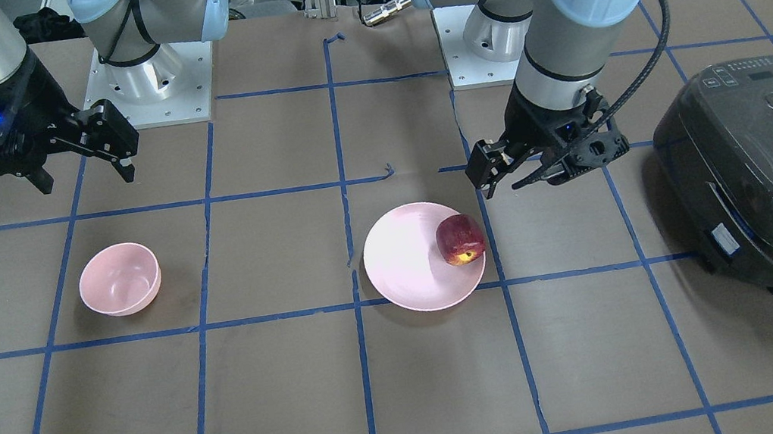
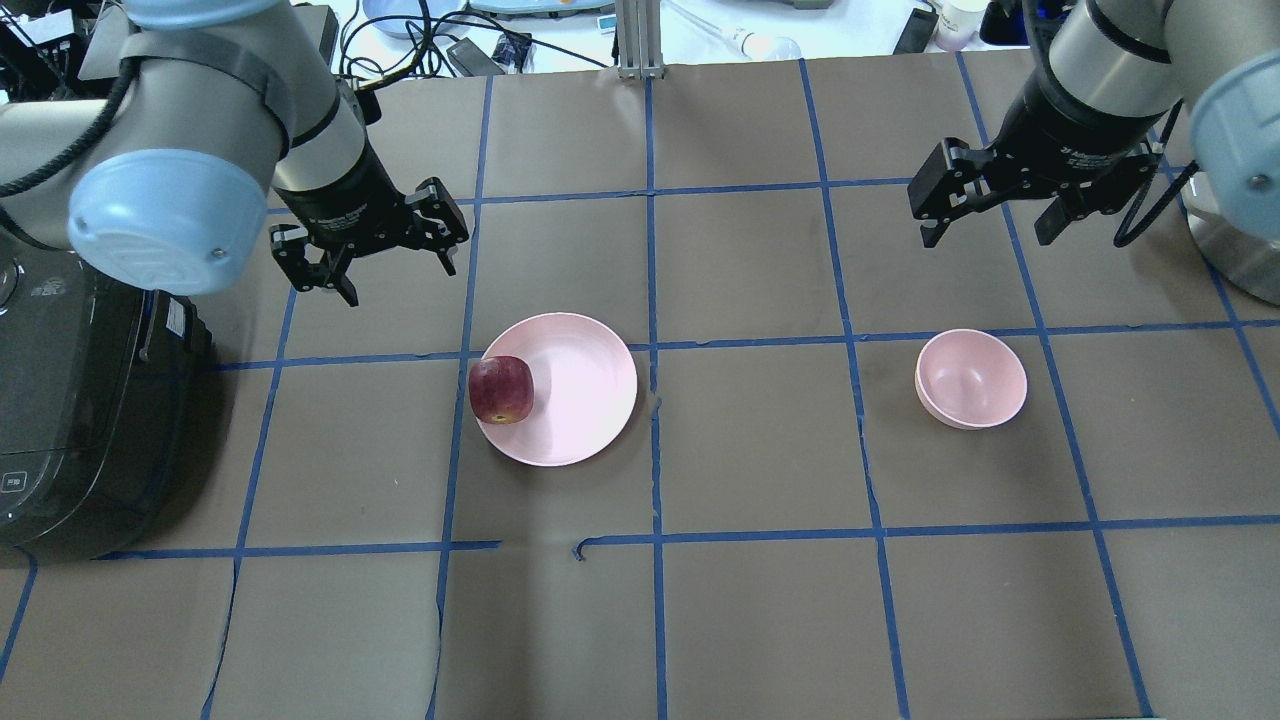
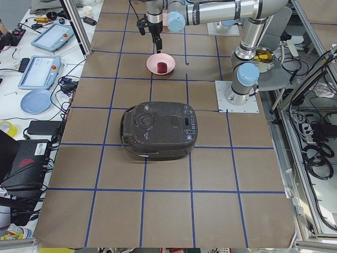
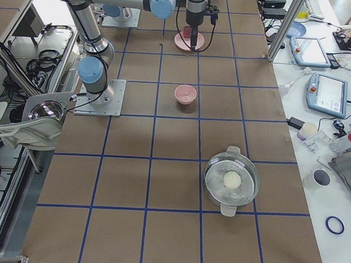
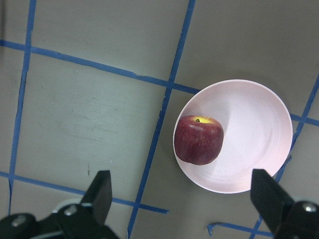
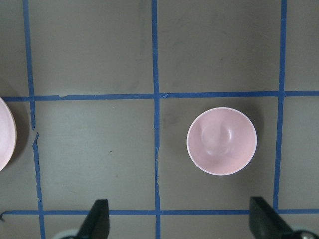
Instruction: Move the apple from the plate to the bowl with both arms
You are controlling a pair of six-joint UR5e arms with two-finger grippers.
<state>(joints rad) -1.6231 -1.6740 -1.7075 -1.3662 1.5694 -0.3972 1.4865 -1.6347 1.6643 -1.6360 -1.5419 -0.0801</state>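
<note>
My left gripper needs to close around the middle (image 1: 460,238) (image 5: 199,141) of the dark red apple at the rim of the wide pink plate, with one finger on each side.
The dark red apple (image 1: 460,239) lies on the wide pink plate (image 1: 405,264), at the plate's rim on my left arm's side; it also shows from overhead (image 2: 501,389) and in the left wrist view (image 5: 199,140). The small pink bowl (image 1: 119,279) stands empty two squares away, also in the overhead view (image 2: 971,378) and the right wrist view (image 6: 222,141). My left gripper (image 2: 398,280) is open and empty, above the table just beyond the plate (image 2: 585,390). My right gripper (image 2: 985,238) is open and empty, hovering beyond the bowl.
A black rice cooker (image 1: 771,175) sits at the table's end on my left side (image 2: 70,400). A lidded metal pot (image 4: 232,181) stands at the other end. The arm bases (image 1: 152,83) are at the robot-side edge. Blue tape lines grid the brown table.
</note>
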